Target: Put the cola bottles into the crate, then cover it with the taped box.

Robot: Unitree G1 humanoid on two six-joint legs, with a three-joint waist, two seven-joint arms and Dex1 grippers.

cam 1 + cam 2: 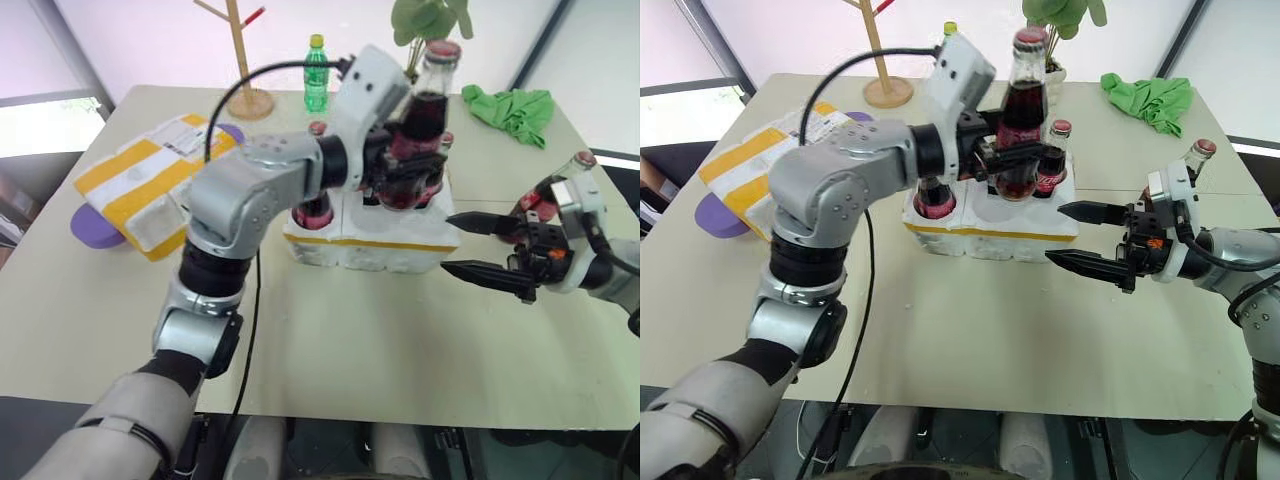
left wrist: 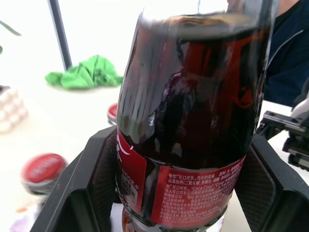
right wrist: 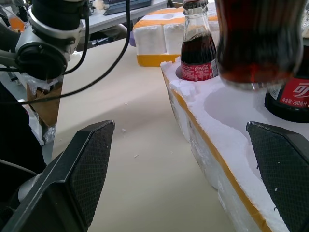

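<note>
My left gripper should release the cola bottle in the middle hole (image 1: 371, 213) along the front edge of the crate. The bottle is now held upright just above the crate.
My left gripper (image 1: 405, 170) is shut on a cola bottle (image 1: 428, 105), held upright just above the crate (image 1: 400, 240). In the right wrist view the held bottle's base (image 3: 258, 43) hovers over an empty well (image 3: 236, 104). Other cola bottles (image 1: 930, 195) (image 1: 1052, 165) stand in the crate's wells. One more cola bottle (image 1: 580, 165) stands on the table behind my right gripper (image 1: 448, 243), which is open and level beside the crate's right end. The taped box (image 1: 150, 180) lies at the table's left.
A purple flat thing (image 1: 90, 225) sticks out under the taped box. A green plastic bottle (image 1: 316, 75), a wooden stand (image 1: 245, 60) and a potted plant (image 1: 430, 20) stand at the back. A green cloth (image 1: 515, 110) lies at the back right.
</note>
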